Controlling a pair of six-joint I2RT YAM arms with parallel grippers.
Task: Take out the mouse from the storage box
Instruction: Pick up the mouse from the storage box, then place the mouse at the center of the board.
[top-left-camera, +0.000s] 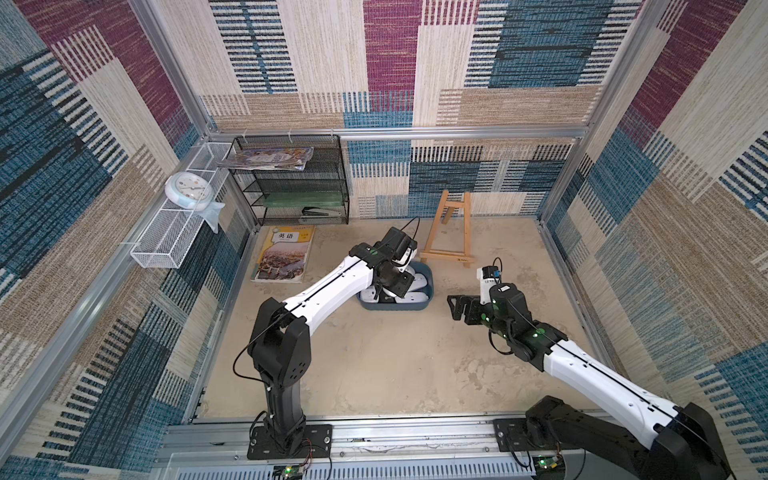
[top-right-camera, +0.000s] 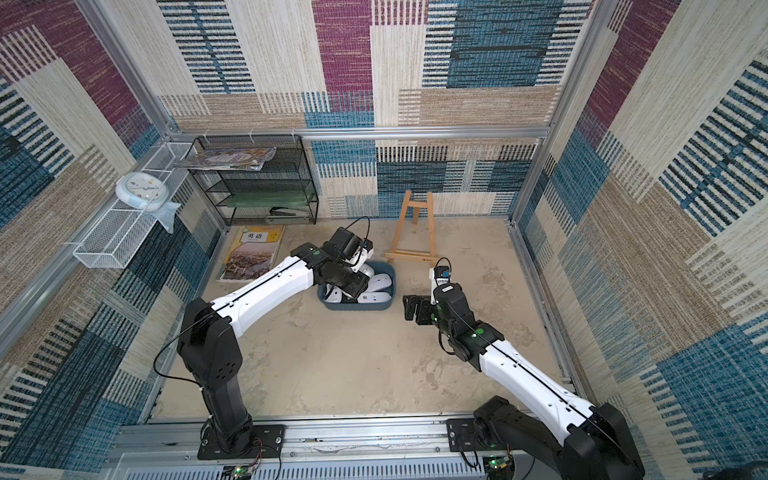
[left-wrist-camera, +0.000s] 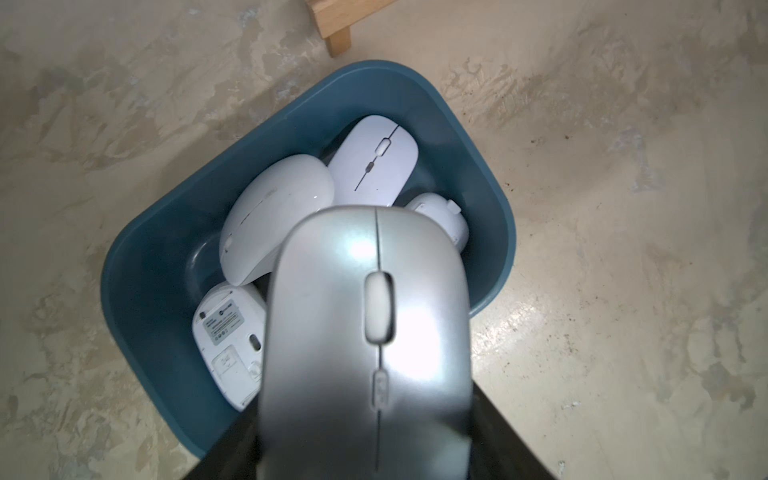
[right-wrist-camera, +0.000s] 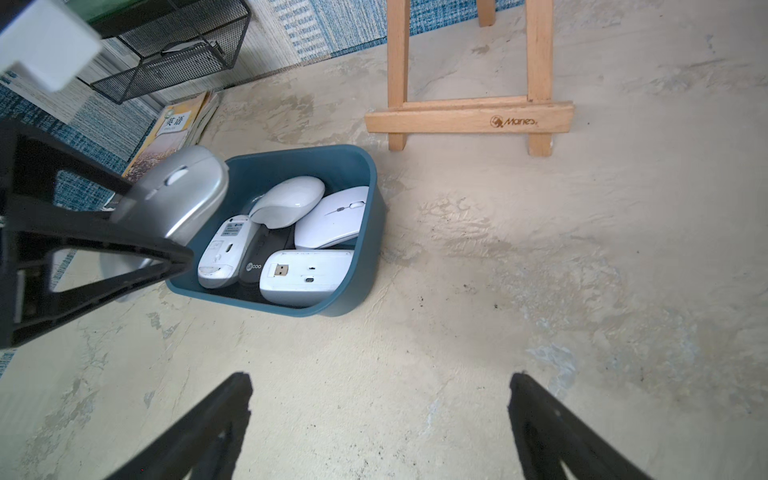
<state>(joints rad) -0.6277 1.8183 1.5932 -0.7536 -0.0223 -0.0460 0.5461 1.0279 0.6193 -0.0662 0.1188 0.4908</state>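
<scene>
Next, I set the silver mouse on the bare floor (top-left-camera: 344, 325) by the storage box's front corner, textbook side, using my left gripper.
The storage box (top-left-camera: 395, 306) (top-right-camera: 357, 307) is a shallow teal tub at the middle of the floor, with several white mice (right-wrist-camera: 291, 199) and a dark one (right-wrist-camera: 257, 259) lying in it. A silver mouse (left-wrist-camera: 365, 332) (right-wrist-camera: 178, 187) hangs just above the box's left end, wheel side up. My left gripper (top-left-camera: 388, 286) (top-right-camera: 345, 286) is shut on its sides, a black finger (right-wrist-camera: 104, 245) showing beside it. To the right of the box, my right gripper (top-left-camera: 455, 307) (right-wrist-camera: 380, 386) stands open over bare floor, holding nothing.
A wooden easel (top-left-camera: 451, 232) stands just behind the box. A textbook (top-left-camera: 284, 253) lies on the floor at the back left, in front of a black mesh rack (top-left-camera: 291, 178). A white wire basket (top-left-camera: 174, 224) and a clock (top-left-camera: 189, 189) hang on the left wall.
</scene>
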